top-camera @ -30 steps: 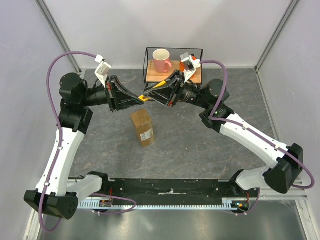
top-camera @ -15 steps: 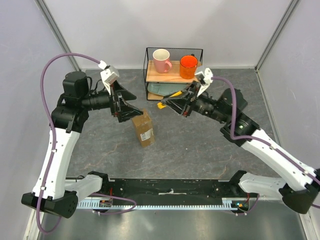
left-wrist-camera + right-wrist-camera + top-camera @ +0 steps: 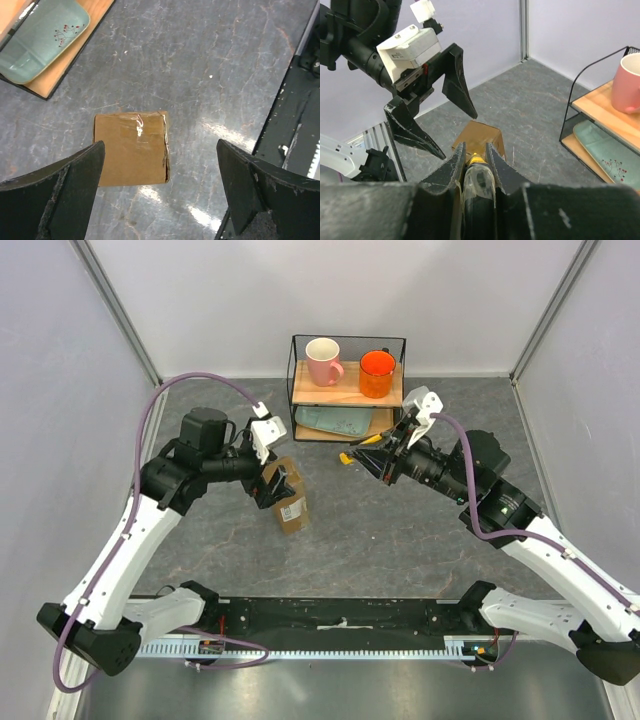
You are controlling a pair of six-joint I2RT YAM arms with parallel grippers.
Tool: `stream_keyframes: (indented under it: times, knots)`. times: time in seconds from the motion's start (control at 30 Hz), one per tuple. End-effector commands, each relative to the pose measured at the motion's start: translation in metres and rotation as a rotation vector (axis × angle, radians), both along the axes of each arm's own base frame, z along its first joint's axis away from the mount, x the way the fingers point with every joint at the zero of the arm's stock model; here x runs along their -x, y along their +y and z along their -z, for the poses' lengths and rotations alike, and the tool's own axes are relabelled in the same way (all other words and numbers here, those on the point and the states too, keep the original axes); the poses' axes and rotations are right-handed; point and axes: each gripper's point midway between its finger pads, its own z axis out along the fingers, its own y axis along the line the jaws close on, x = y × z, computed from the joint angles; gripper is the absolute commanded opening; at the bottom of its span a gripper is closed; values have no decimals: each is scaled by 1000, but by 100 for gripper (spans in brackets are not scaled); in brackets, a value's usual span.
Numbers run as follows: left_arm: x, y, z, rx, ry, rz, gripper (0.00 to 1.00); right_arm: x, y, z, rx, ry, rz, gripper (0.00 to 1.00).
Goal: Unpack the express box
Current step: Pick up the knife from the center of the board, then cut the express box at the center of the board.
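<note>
The express box has a taped end (image 3: pixel 287 475) (image 3: pixel 132 149). My left gripper needs to close around it there, on the sides of the box beyond the white label.
The express box (image 3: pixel 291 508) is a brown cardboard parcel with a small white label, standing upright on the grey table. My left gripper (image 3: pixel 276 483) hovers open over the box's far end. In the left wrist view the box (image 3: pixel 131 149) lies below and partly between the wide-spread fingers (image 3: pixel 65 195), untouched. My right gripper (image 3: pixel 366 453) hangs to the right of the box, shut on a yellow utility knife (image 3: pixel 349 456). In the right wrist view the knife (image 3: pixel 479 180) sits clamped between the pads, its tip pointing towards the box (image 3: pixel 482 135).
A black wire shelf (image 3: pixel 347 338) stands at the back with a pink mug (image 3: pixel 323 360) and an orange mug (image 3: pixel 377 373) on top and a green plate (image 3: pixel 335 422) below. A black rail (image 3: pixel 345 615) runs along the near edge. Walls close in both sides.
Both grippers were on the knife a second ago. The left one let go, opened wide and swung down over the box. The right arm drew back to the right with the knife.
</note>
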Motion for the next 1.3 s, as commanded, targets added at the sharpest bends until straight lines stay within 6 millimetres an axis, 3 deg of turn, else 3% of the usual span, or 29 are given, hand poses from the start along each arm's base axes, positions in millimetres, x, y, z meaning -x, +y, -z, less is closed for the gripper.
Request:
stream_keyframes:
  times: [0.0, 0.3, 1.27]
  knots:
    - [-21, 6, -4, -74, -145, -30, 99, 0, -3, 0, 2, -15, 12, 0]
    - [-29, 4, 19, -114, -118, -32, 99, -1, -1, 5, 9, -4, 9, 0]
    - [-32, 4, 57, -172, -66, -8, 99, 0, 1, 6, 7, -6, -5, 0]
